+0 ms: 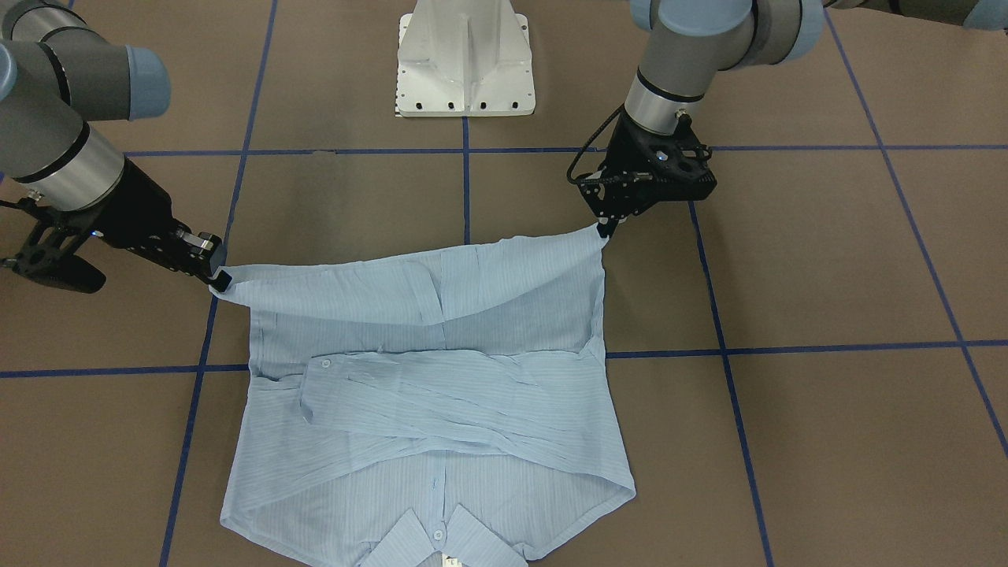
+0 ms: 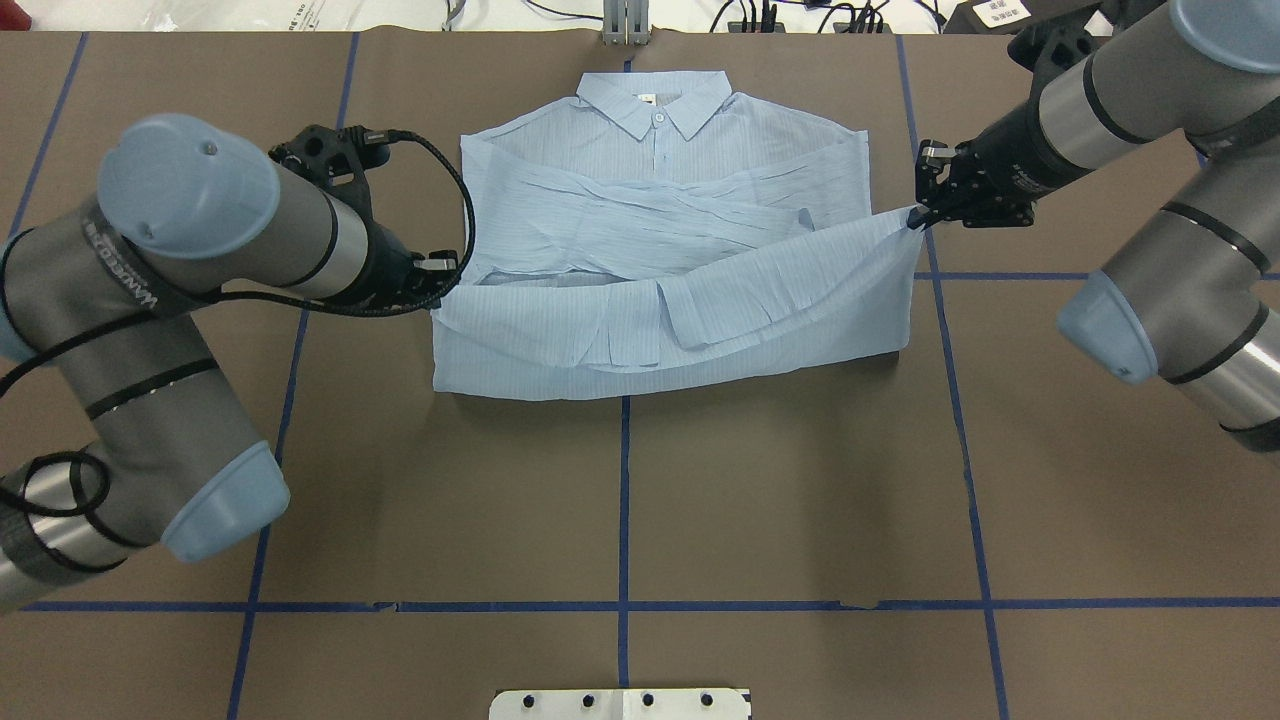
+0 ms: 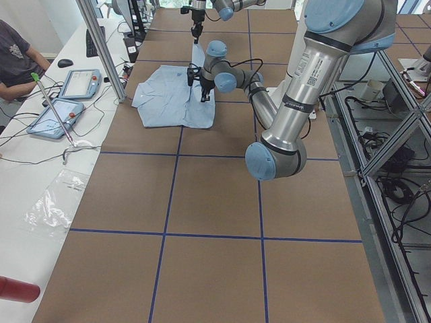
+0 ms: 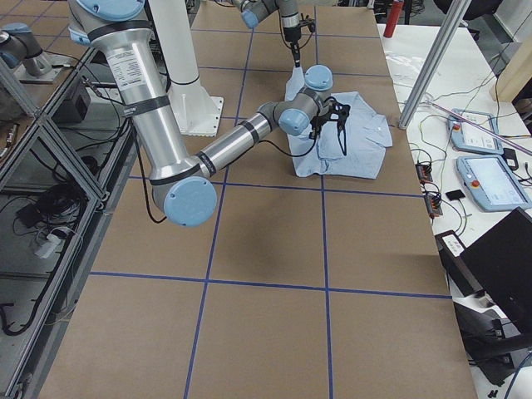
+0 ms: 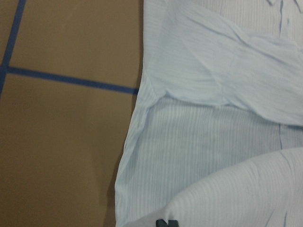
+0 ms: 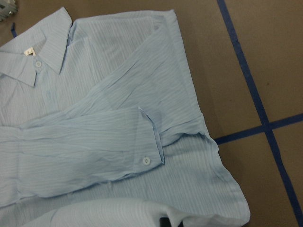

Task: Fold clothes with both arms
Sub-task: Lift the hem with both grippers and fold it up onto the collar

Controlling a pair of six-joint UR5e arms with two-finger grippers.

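Observation:
The robot's right gripper needs to release the shirt's hem corner just below the shirt's shoulder corner (image 1: pixel 228 497) (image 6: pixel 178 24), on the side with the cuff button. That hem corner is now lifted over the lower body.
The pale-blue striped shirt (image 1: pixel 441 441) lies front up on the brown table, collar away from the robot, both sleeves crossed over the chest. Its hem is lifted and stretched between both grippers over the lower body of the shirt (image 2: pixel 660 340). My left gripper (image 1: pixel 605 228) is shut on one hem corner; it also shows in the overhead view (image 2: pixel 445 275). My right gripper (image 1: pixel 219 279) is shut on the other hem corner, also seen from overhead (image 2: pixel 915 215). The wrist views show the shirt below (image 5: pixel 213 142) (image 6: pixel 94 118), with raised hem cloth at the bottom edge.
The white pedestal base (image 1: pixel 465 63) stands at the robot's side of the table. Blue tape lines (image 2: pixel 624 500) grid the brown surface. A side table with tablets (image 3: pixel 57 114) and a seated operator (image 3: pixel 17 57) lies beyond the collar side.

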